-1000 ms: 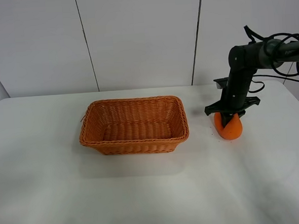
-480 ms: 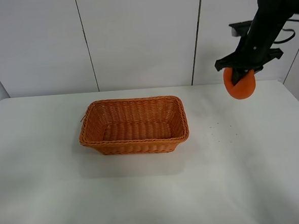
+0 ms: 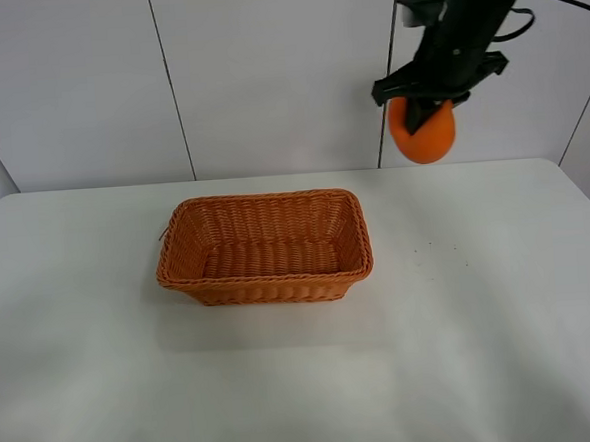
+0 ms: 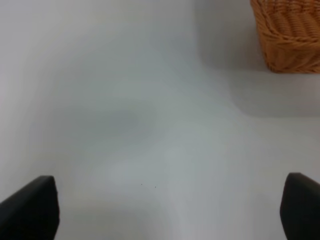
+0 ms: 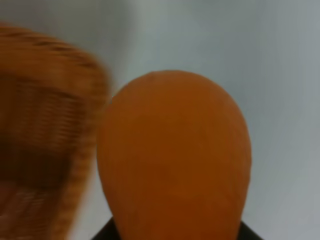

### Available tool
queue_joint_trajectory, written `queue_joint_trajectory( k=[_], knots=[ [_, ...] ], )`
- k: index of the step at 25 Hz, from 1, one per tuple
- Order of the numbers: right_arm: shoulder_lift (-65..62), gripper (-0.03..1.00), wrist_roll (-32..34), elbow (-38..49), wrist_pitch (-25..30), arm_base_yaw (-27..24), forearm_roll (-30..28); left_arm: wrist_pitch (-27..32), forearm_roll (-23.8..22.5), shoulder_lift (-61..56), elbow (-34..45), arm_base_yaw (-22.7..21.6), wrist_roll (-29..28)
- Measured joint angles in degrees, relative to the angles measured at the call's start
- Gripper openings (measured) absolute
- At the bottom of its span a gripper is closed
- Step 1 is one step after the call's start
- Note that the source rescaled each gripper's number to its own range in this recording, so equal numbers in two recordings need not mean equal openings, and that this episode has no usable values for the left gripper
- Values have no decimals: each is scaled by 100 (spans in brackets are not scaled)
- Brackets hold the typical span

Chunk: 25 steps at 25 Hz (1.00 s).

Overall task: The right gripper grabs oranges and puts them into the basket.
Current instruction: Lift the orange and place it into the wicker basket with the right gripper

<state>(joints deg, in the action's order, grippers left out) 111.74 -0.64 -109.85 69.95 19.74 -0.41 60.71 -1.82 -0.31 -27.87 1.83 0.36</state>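
The robot's right gripper will release the orange in the middle of the wicker basket's bottom (image 3: 265,245), halfway between the basket's two short sides.
My right gripper (image 3: 425,108) is shut on the orange (image 3: 424,135) and holds it high in the air, above and to the right of the basket (image 3: 265,247). The wicker basket stands on the white table, empty. In the right wrist view the orange (image 5: 172,155) fills the picture and the basket's rim (image 5: 45,125) shows blurred beside it. In the left wrist view two black fingertips (image 4: 30,207) stand wide apart over bare table, and a corner of the basket (image 4: 290,35) shows. The left arm is out of the exterior view.
The white table (image 3: 305,381) spreads around the basket. A grey panelled wall (image 3: 266,72) stands behind it. A few small dark specks (image 3: 432,245) lie on the table right of the basket.
My right gripper lifted the orange off the table, raised it high, and carried it left toward the basket. The basket has not moved.
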Motion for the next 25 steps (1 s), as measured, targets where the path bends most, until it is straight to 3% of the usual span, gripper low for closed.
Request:
queue_joint_trajectory(
  k=[5, 10, 16, 21, 23, 25],
  knots=[
    [57, 0, 64, -21, -235, 1016, 41, 0, 0, 0, 0, 0, 0],
    [606, 0, 64, -40, -904, 1684, 41, 0, 0, 0, 0, 0, 0],
    [1680, 0, 105, -40, -1862, 1814, -29, 0, 0, 0, 0, 0, 0],
    [2176, 0, 105, -35, -1956, 1809, -30, 0, 0, 0, 0, 0, 0],
    [2181, 15, 110, -35, -1956, 1809, 41, 0, 0, 0, 0, 0, 0],
    [2155, 45, 110, -35, -1932, 1809, 41, 0, 0, 0, 0, 0, 0]
  ],
)
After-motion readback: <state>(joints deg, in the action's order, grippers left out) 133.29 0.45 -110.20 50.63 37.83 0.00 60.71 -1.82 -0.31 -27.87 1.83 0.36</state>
